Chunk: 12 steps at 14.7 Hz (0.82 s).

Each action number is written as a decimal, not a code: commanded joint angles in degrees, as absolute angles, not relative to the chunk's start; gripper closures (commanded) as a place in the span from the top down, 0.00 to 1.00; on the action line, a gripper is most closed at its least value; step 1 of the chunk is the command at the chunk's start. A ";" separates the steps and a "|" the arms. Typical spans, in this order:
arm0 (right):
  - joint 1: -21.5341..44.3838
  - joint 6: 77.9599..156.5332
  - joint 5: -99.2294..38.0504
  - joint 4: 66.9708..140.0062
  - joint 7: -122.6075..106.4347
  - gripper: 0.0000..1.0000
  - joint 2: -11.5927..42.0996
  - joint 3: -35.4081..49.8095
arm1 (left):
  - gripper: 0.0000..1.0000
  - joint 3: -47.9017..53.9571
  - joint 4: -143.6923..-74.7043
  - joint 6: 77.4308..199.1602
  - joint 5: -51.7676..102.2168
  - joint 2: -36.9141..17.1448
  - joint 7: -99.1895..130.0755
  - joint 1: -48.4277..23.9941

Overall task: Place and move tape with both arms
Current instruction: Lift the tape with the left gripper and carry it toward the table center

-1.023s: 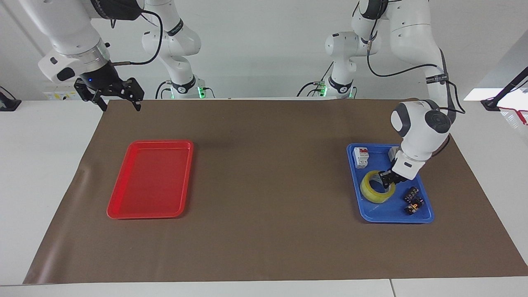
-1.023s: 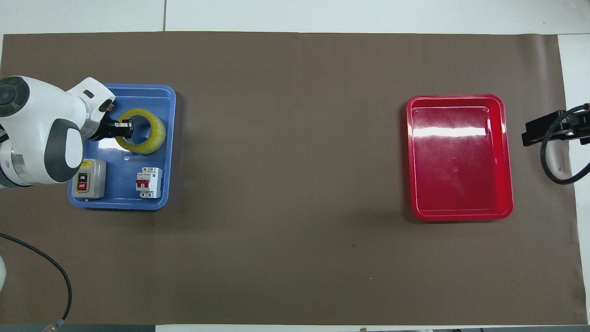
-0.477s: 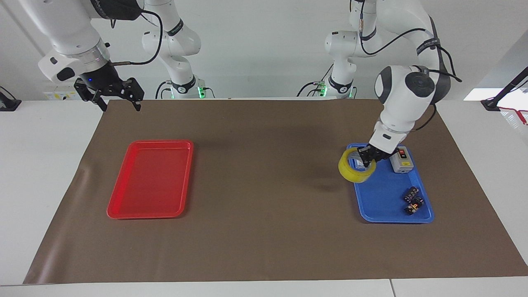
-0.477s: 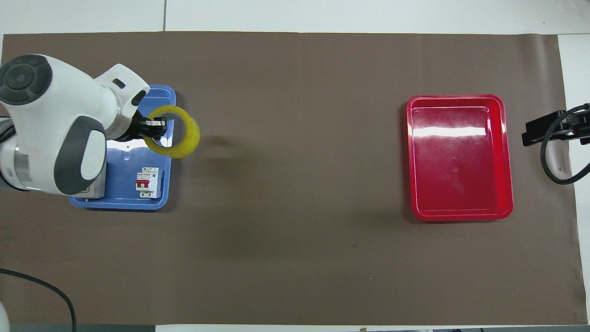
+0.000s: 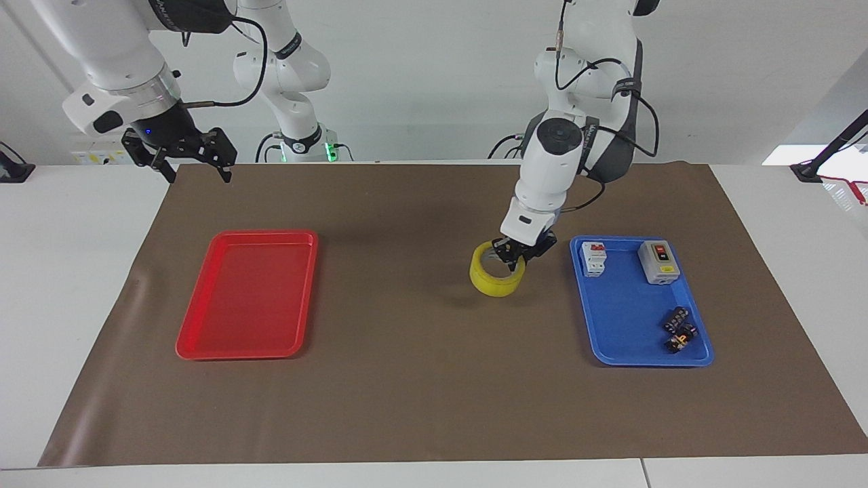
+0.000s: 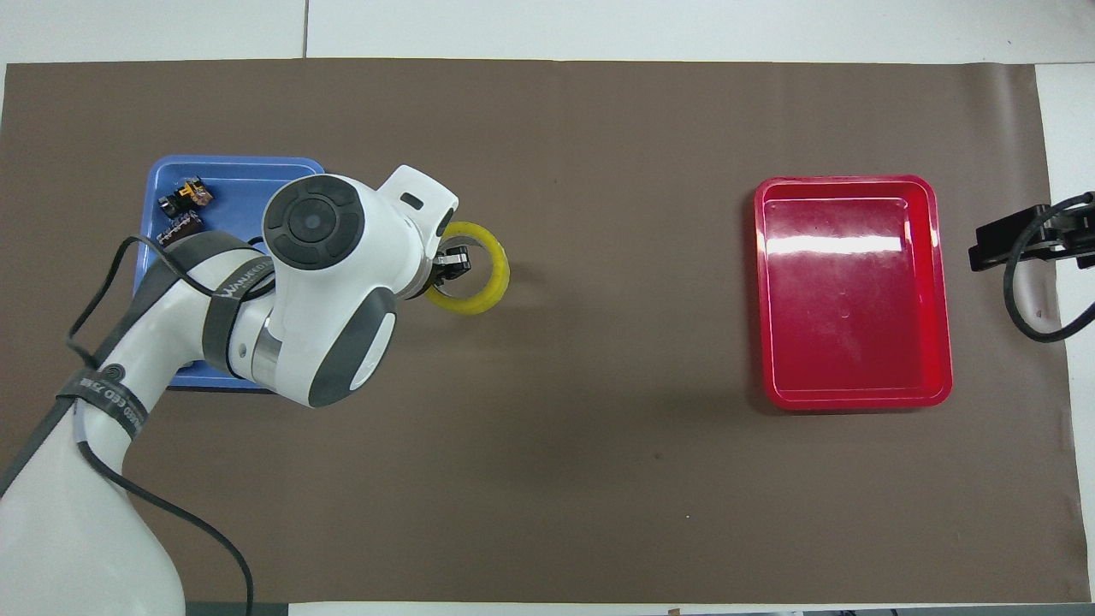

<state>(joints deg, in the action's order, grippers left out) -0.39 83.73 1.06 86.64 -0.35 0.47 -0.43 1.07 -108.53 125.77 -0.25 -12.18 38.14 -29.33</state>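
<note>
The yellow tape, now hanging low over the brown mat, will be let go by my left gripper on the brown mat (image 6: 535,281), in the space between the blue tray and the red tray.
The yellow tape (image 5: 491,283) hangs from my left gripper (image 5: 510,264), which is shut on the ring's wall, one finger inside the hole. It is over the brown mat, between the blue tray (image 5: 630,318) and the table's middle, held clear of the mat. In the overhead view the tape (image 6: 488,295) shows beside the left gripper (image 6: 458,259), partly under the arm's wrist. My right gripper (image 5: 196,168) waits open and empty, high over the mat near the middle of its edge at the right arm's end, and shows at the overhead view's edge (image 6: 988,246).
A red tray (image 5: 247,298) lies bare toward the right arm's end. The blue tray holds a white breaker (image 5: 593,258), a grey switch box (image 5: 658,261) and small dark parts (image 5: 679,329). The bases of my two arms (image 5: 302,135) stand at the robots' edge.
My left gripper lifted the tape out of the blue tray and carried it toward the table's middle. The right arm has not moved.
</note>
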 commanded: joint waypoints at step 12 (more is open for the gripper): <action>-1.14 84.02 0.44 87.01 -1.58 1.00 0.00 -0.26 | 0.00 0.17 -103.71 133.77 -4.83 -23.38 46.41 -36.21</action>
